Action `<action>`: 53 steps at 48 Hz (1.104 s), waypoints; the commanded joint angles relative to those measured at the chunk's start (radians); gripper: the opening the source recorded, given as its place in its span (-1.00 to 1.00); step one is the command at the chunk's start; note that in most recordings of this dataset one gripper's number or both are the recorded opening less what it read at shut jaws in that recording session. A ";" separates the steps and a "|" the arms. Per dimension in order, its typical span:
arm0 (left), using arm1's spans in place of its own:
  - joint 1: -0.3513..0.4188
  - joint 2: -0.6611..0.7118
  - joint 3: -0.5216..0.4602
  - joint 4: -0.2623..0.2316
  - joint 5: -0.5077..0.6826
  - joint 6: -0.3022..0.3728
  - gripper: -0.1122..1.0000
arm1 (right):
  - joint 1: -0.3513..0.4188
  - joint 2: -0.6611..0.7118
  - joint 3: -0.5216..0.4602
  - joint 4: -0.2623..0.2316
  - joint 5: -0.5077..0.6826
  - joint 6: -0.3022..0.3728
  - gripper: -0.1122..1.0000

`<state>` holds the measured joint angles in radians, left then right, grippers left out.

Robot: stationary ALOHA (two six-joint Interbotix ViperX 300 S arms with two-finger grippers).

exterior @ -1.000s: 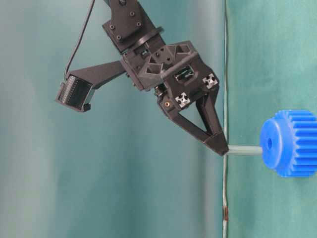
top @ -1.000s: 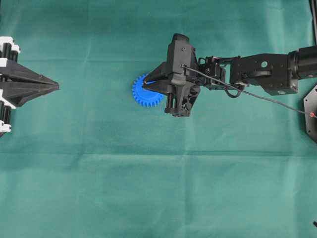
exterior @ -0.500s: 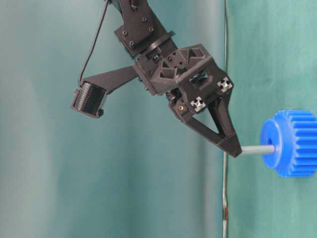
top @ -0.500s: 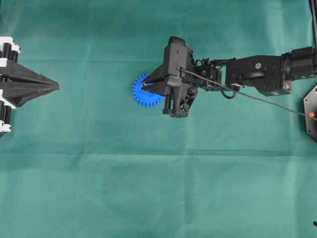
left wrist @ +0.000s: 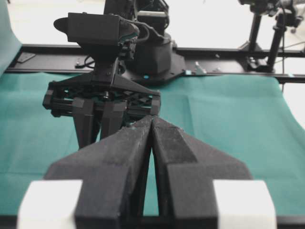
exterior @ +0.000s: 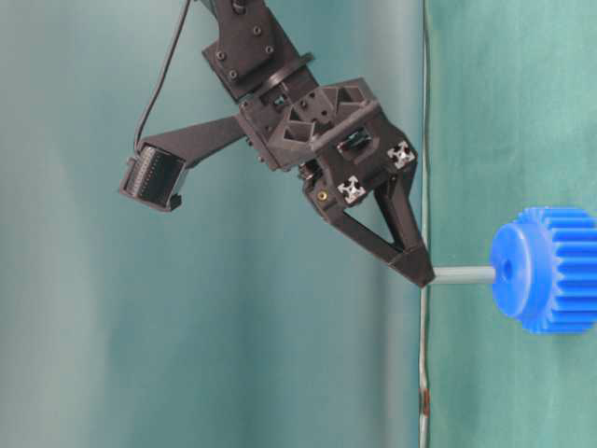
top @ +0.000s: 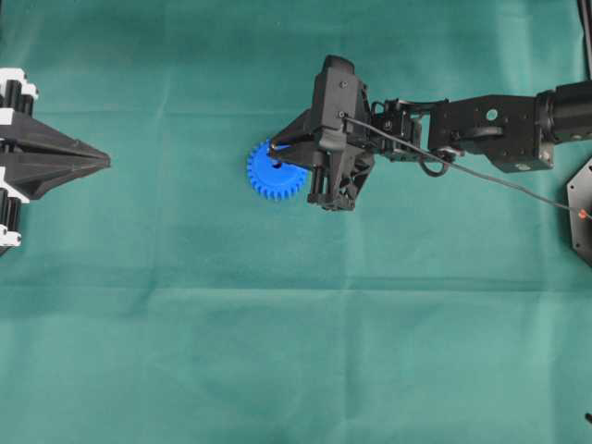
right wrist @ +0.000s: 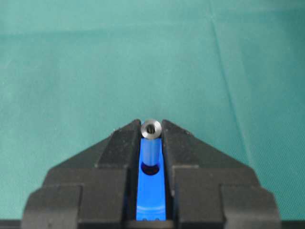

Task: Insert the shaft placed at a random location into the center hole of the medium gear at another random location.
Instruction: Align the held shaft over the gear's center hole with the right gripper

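Observation:
The robot's right gripper should release the silvery shaft, now held upright above the gear's hub, standing upright in the dark center hole of the blue medium gear (top: 276, 164) (right wrist: 150, 169).
The blue medium gear (top: 266, 181) lies flat on the green cloth, partly under my right gripper (top: 274, 148). That gripper is shut on the silvery shaft (exterior: 464, 275) and holds it upright above the gear's hub. In the table-level view the shaft's lower end is just short of the center hole, above the hub face (exterior: 508, 271). In the right wrist view the shaft's top end (right wrist: 151, 128) sits between the fingertips, with the blue hub and the dark center hole (right wrist: 151, 169) below it. My left gripper (top: 104, 163) is shut and empty, far to the left.
The green cloth (top: 296, 351) covers the whole table. The right arm (top: 481, 134) stretches in from the right edge. In the left wrist view the shut left gripper (left wrist: 151, 120) points at the right arm's gripper (left wrist: 102, 102) and a dark frame behind.
My right gripper dipped toward the gear with the shaft half a second ago, then drew back a little. The shaft's end is now just above the hub face. The left arm has not moved.

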<state>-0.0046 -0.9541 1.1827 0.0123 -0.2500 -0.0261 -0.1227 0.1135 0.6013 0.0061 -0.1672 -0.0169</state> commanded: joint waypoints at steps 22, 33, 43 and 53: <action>-0.002 0.006 -0.025 0.002 0.000 0.000 -0.80 | -0.002 0.023 -0.014 0.005 -0.012 -0.003 -0.56; -0.002 0.006 -0.023 0.002 0.000 -0.002 -0.80 | -0.002 0.057 -0.015 0.006 -0.034 0.003 -0.56; -0.002 0.006 -0.025 0.002 0.000 -0.002 -0.80 | 0.000 0.087 -0.018 0.008 -0.040 0.006 -0.56; -0.002 0.006 -0.023 0.002 0.000 0.000 -0.80 | 0.002 0.100 -0.017 0.008 -0.038 0.006 -0.56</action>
<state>-0.0046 -0.9541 1.1842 0.0123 -0.2454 -0.0261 -0.1243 0.2240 0.6013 0.0092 -0.1933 -0.0153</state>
